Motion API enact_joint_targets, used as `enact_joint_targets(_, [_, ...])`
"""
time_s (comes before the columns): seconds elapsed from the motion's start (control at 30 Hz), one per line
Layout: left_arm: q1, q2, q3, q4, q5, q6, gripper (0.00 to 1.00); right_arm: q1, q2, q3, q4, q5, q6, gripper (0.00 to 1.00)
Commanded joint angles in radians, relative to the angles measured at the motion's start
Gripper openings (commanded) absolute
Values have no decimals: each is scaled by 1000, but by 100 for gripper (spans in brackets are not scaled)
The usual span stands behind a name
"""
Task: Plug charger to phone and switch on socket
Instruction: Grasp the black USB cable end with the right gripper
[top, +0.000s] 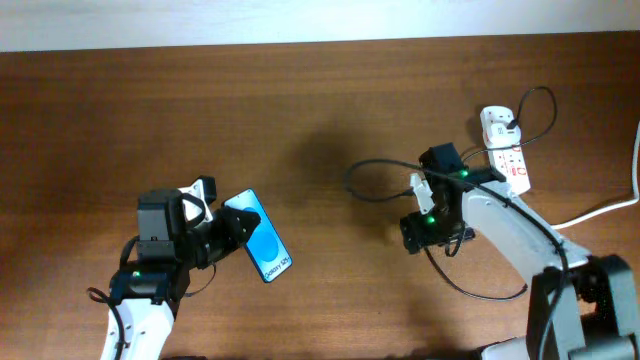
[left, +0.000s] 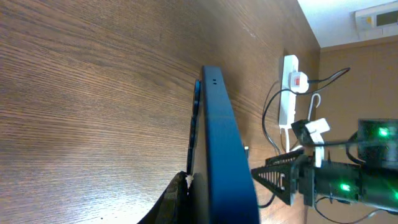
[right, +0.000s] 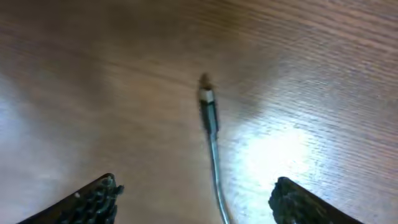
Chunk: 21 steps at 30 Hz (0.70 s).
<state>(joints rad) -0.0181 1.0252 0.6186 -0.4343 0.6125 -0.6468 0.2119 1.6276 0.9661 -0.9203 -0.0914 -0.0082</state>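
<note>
My right fingers are still above the black cable end; next I need to lower them and grip the connector's black body (right: 211, 118), leaving its tip free.
My left gripper (top: 232, 230) is shut on the phone (top: 260, 237), a slim phone with a bright blue screen, and holds it tilted above the table at the left. In the left wrist view the phone (left: 217, 137) shows edge-on between my fingers (left: 196, 196). My right gripper (top: 425, 225) is open over the table at centre right. In the right wrist view its fingers (right: 199, 208) straddle the charger cable, whose small connector tip (right: 208, 109) lies on the wood just ahead. The black charger cable (top: 352, 180) runs under that arm and curves out on its near side. The white socket (top: 505, 150) lies at the far right.
The white plug head (top: 512, 126) sits on the socket's far end. A thick white cord (top: 600, 212) runs off the right edge. The socket (left: 289, 87) and the right arm (left: 348, 180) show in the left wrist view beyond the phone.
</note>
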Motion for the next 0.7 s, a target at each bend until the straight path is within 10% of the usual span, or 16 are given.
enact_joint_targets(0.0, [3,-6,8,-4,19,12,14,-17,109,-3,15,-31,13,69])
enact_joint_targets(0.37, [3,-6,8,-24,23,12,13,-17,182,-27,170,-82,13,4])
enact_joint_targets(0.43, [3,-6,8,-24,23,12,13,-17,182,-27,162,-82,13,4])
enact_joint_targets(0.47, [3,-6,8,-24,23,12,13,-17,182,-27,161,-82,13,25])
enact_joint_targets(0.57, [3,-6,8,-25,23,12,13,-17,182,-27,143,-82,13,45])
enact_joint_targets(0.67, [3,-6,8,-25,23,12,13,-17,182,-27,115,-75,13,46])
